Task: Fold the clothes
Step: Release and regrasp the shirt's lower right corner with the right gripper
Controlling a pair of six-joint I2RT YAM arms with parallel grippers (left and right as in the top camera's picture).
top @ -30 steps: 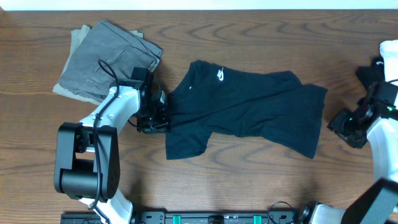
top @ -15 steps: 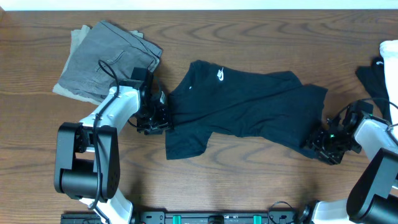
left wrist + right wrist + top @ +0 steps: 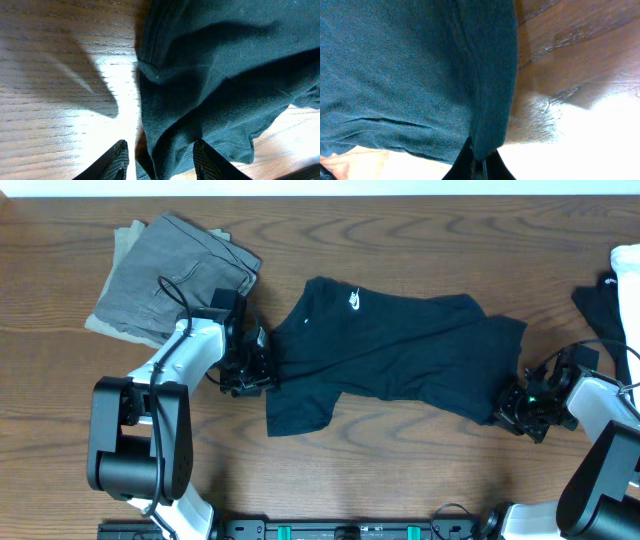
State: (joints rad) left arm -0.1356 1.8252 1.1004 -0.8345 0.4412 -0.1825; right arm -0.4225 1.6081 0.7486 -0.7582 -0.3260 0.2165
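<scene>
Next, I grip the T-shirt's side edge (image 3: 280,370) with my left gripper, as the dark teal T-shirt lies crumpled and slanted, then lift, stretch and lay it flat with both grippers before folding.
The dark teal T-shirt (image 3: 400,355) lies crumpled and slanted across the middle of the table, its white swoosh logo (image 3: 354,302) facing up near the collar. My left gripper (image 3: 252,376) sits at the shirt's left edge. In the left wrist view it (image 3: 160,143) stands open, with a fold of the T-shirt (image 3: 215,75) lying between the two fingers. My right gripper (image 3: 513,410) is at the shirt's lower right corner. The right wrist view shows it (image 3: 480,159) shut on the hem of the T-shirt (image 3: 410,75).
A grey folded garment (image 3: 172,275) lies at the back left, just behind my left arm. At the far right edge lie a white cloth (image 3: 628,268) and a black cloth (image 3: 598,302). The wooden table (image 3: 400,470) shows bare in front of the shirt.
My right gripper has moved left from the table's right side to the shirt's lower right corner and shut on its hem. The left arm has stayed put.
</scene>
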